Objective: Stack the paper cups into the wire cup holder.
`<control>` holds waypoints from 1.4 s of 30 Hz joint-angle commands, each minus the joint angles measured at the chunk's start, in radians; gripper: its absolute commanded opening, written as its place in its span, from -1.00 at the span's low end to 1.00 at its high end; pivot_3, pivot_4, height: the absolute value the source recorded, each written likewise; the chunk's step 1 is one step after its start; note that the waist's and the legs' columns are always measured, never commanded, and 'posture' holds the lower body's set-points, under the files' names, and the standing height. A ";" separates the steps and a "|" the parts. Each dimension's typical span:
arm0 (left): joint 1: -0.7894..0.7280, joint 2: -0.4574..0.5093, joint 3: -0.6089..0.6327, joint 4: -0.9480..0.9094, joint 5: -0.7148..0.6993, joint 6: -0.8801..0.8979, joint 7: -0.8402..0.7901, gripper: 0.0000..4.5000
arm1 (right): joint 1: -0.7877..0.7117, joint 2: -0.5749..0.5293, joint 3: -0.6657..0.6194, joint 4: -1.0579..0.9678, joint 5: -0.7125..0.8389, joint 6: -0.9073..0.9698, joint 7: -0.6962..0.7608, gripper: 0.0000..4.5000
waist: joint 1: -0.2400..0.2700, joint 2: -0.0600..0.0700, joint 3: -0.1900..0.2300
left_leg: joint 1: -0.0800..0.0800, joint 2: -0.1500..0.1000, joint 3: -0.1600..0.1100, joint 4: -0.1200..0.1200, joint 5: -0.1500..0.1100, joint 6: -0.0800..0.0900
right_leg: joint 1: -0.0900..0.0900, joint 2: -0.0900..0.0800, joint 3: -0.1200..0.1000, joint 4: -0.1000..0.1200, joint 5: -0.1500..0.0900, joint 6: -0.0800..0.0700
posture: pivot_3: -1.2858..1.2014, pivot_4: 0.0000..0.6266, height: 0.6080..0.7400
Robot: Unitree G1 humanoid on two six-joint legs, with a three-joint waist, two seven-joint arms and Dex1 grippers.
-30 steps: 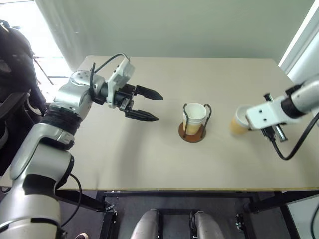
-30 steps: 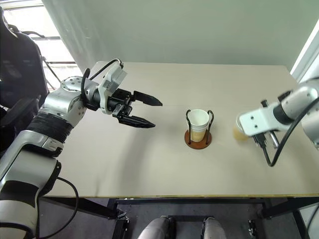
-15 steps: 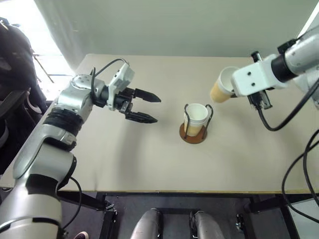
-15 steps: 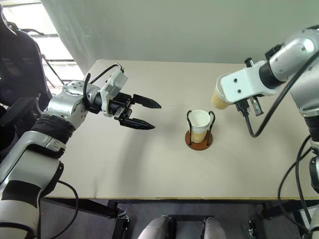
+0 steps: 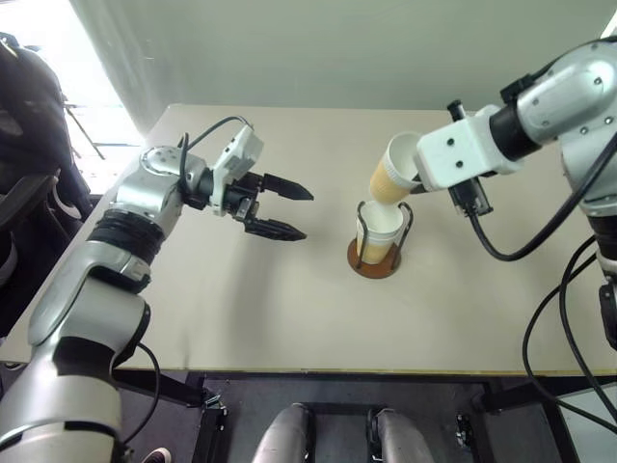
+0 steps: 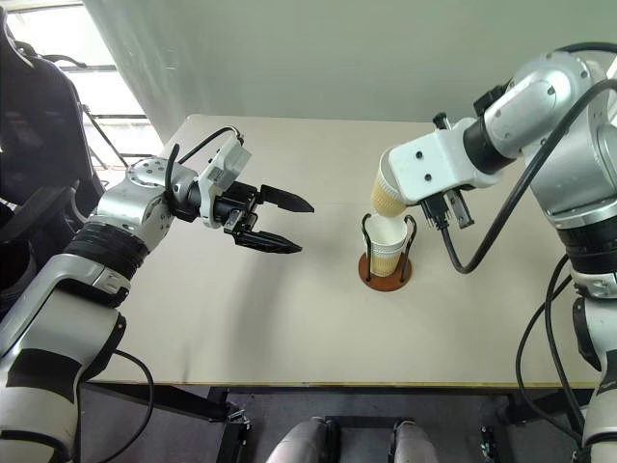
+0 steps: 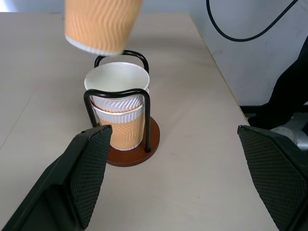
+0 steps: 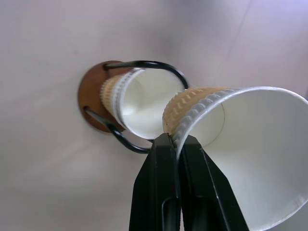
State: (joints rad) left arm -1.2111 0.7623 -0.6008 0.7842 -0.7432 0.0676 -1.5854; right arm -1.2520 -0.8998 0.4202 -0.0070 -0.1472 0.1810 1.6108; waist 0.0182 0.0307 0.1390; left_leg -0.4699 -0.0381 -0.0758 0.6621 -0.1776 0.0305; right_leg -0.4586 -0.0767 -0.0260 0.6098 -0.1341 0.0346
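Next, my right gripper releases the tilted paper cup inside the nested paper cups in the wire cup holder [image 5: 381, 221] [image 8: 148, 103].
The wire cup holder [image 5: 372, 262], a brown disc with black wire loops, stands mid-table with two nested paper cups [image 7: 117, 108] inside it. A third paper cup [image 5: 393, 174] hangs tilted just above them, its bottom over their open mouth. My right gripper [image 8: 174, 142] is shut on that cup's rim, one finger inside and one outside. My left gripper [image 5: 307, 213] hovers open to the left of the holder, level with it and pointing at it, with nothing between its fingers [image 7: 91, 163].
The beige table [image 5: 289, 309] has its front edge close to me, and a pale wall rises behind it. A dark chair [image 5: 24, 125] stands off the table's left side. Black cables [image 5: 501, 253] hang from my right arm over the table's right part.
My right gripper has carried the cup up and leftward from the table's right side to just above the holder. The left gripper has stayed where it was.
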 commanded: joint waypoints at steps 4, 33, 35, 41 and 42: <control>-0.026 0.008 0.025 -0.034 -0.012 0.008 -0.029 1.00 | 0.011 0.000 0.003 -0.044 0.006 0.010 0.004 -0.98 | -0.001 0.000 0.000 | 0.000 0.000 0.000 0.000 0.001 0.000 | 0.000 0.000 0.000 0.001 0.001 -0.001 | 0.03 -0.52 1.00; -0.021 0.019 0.038 -0.047 -0.009 0.018 -0.029 1.00 | 0.030 0.028 0.025 0.030 -0.040 -0.082 0.004 -0.98 | -0.001 0.000 0.000 | 0.000 0.000 0.000 0.000 0.002 0.002 | 0.000 0.000 0.000 0.001 0.002 -0.002 | 0.03 -0.52 1.00; -0.021 0.019 0.039 -0.048 -0.009 0.019 -0.029 1.00 | 0.033 0.023 0.028 0.022 -0.032 -0.074 0.004 -0.98 | -0.001 0.000 0.000 | 0.000 0.000 0.000 0.000 0.002 0.002 | 0.000 0.000 0.000 0.000 0.002 -0.002 | 0.03 -0.52 1.00; -0.021 0.019 0.040 -0.051 -0.010 0.022 -0.029 1.00 | 0.043 0.044 0.017 0.002 -0.026 -0.043 0.004 -0.72 | -0.003 0.000 0.000 | 0.001 0.000 0.000 0.000 0.002 0.002 | 0.000 0.000 0.000 0.001 0.002 -0.002 | 0.03 -0.52 1.00; -0.020 0.019 0.041 -0.052 -0.011 0.023 -0.029 1.00 | 0.044 0.050 0.016 -0.002 -0.024 -0.035 0.004 -0.57 | -0.003 0.000 0.000 | 0.001 0.000 0.000 0.000 0.002 0.002 | 0.000 0.000 0.000 0.001 0.002 -0.002 | 0.03 -0.52 1.00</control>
State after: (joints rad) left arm -1.2116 0.7662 -0.5992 0.7485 -0.7439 0.0898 -1.5854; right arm -1.1962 -0.8496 0.4527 0.0254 -0.1852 0.1327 1.6107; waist 0.0154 0.0307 0.1390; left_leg -0.4693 -0.0380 -0.0759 0.6620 -0.1751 0.0323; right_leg -0.4586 -0.0765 -0.0260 0.6108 -0.1322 0.0322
